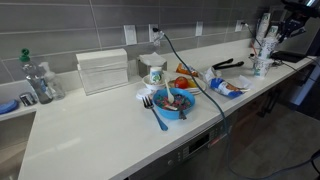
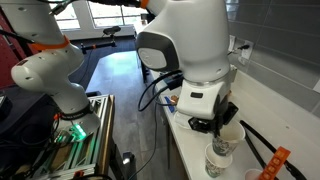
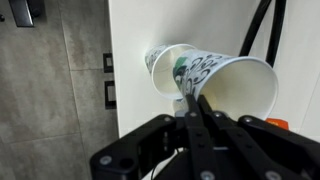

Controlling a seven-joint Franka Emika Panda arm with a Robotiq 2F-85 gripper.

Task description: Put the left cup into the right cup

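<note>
My gripper is going to let go of the white tapered cup, now held tilted, inside the other cup (image 1: 264, 64) (image 3: 173, 70) that stands upright near the counter edge.
My gripper (image 3: 192, 100) is shut on the rim of a white tapered cup with a dark printed pattern, the left cup (image 3: 245, 85), and holds it tilted with its mouth toward the camera. The right cup (image 3: 162, 70) stands just behind it and overlaps it in the wrist view; I cannot tell whether they touch. In an exterior view the gripper (image 2: 222, 128) holds the left cup (image 2: 231, 140) (image 1: 267, 45) just above the right cup (image 2: 216, 162) at the counter edge. In an exterior view both cups (image 1: 260, 66) are small under the gripper at the far right.
A white cup with green print and a dark rim (image 1: 153, 72), a blue bowl (image 1: 176, 102) with a blue fork (image 1: 155, 112), a white box (image 1: 103, 70) and black tongs (image 1: 228, 64) are on the counter. A black cable (image 1: 185, 62) crosses it. The counter edge (image 2: 185, 150) is close.
</note>
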